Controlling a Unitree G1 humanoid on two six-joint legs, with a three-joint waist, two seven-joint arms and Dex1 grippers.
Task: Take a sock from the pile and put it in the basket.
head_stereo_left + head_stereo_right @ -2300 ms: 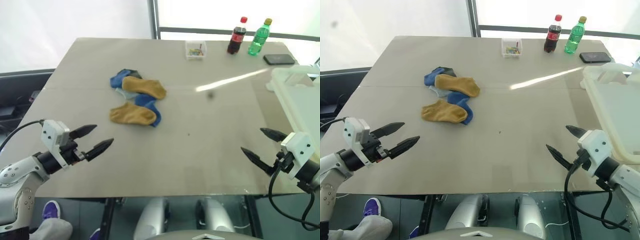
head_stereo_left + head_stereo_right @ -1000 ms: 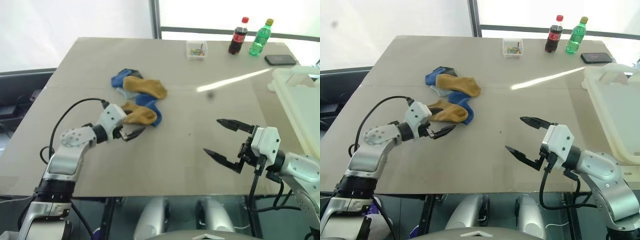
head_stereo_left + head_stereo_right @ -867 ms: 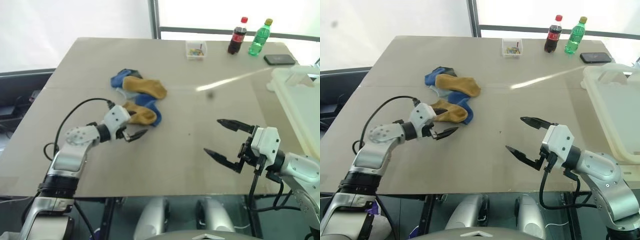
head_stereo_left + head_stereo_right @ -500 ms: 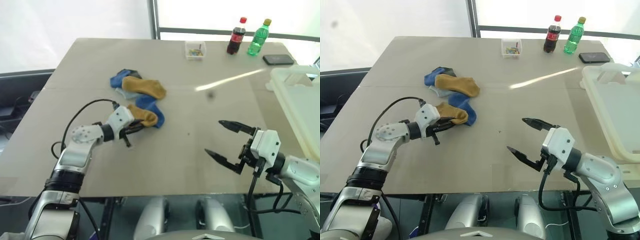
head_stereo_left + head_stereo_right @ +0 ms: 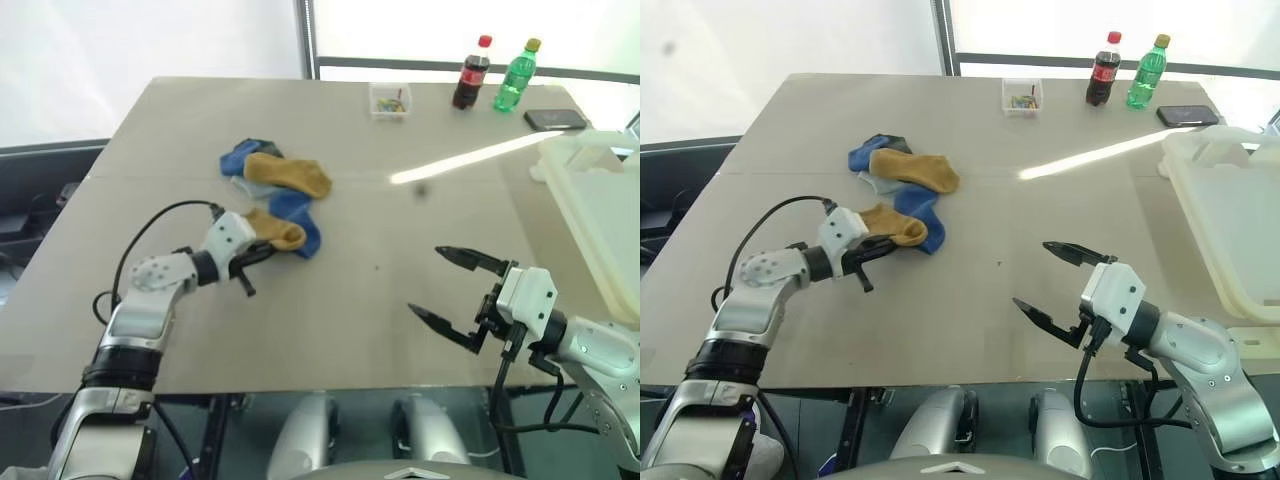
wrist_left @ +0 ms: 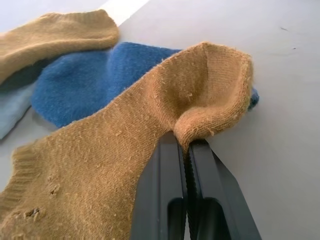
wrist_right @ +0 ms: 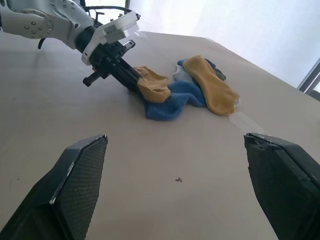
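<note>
I will let go of the mustard-yellow sock, still at the pile's near edge, with my left gripper on the bare tabletop (image 5: 384,284) between the pile and my right gripper.
The pile (image 5: 283,176) of blue, mustard-yellow and pale socks lies on the table's left half. My left gripper (image 5: 261,251) is at the pile's near edge, shut on the nearest mustard-yellow sock (image 5: 279,231). In the left wrist view the sock (image 6: 150,130) is folded over and pinched between the closed fingers (image 6: 172,165), with a blue sock (image 6: 85,82) behind it. My right gripper (image 5: 428,283) hovers open and empty over the table's near right part. The white translucent basket (image 5: 596,196) stands at the right edge.
Along the far edge stand a small clear box of coloured bits (image 5: 390,100), a cola bottle (image 5: 470,74) and a green bottle (image 5: 513,73). A black phone (image 5: 554,119) lies near the basket. Bare tabletop (image 5: 400,220) stretches between the pile and the basket.
My left gripper, open a second ago beside the yellow sock, has shut on it. The sock is now bunched up and drawn slightly toward the arm. The right gripper has barely moved.
</note>
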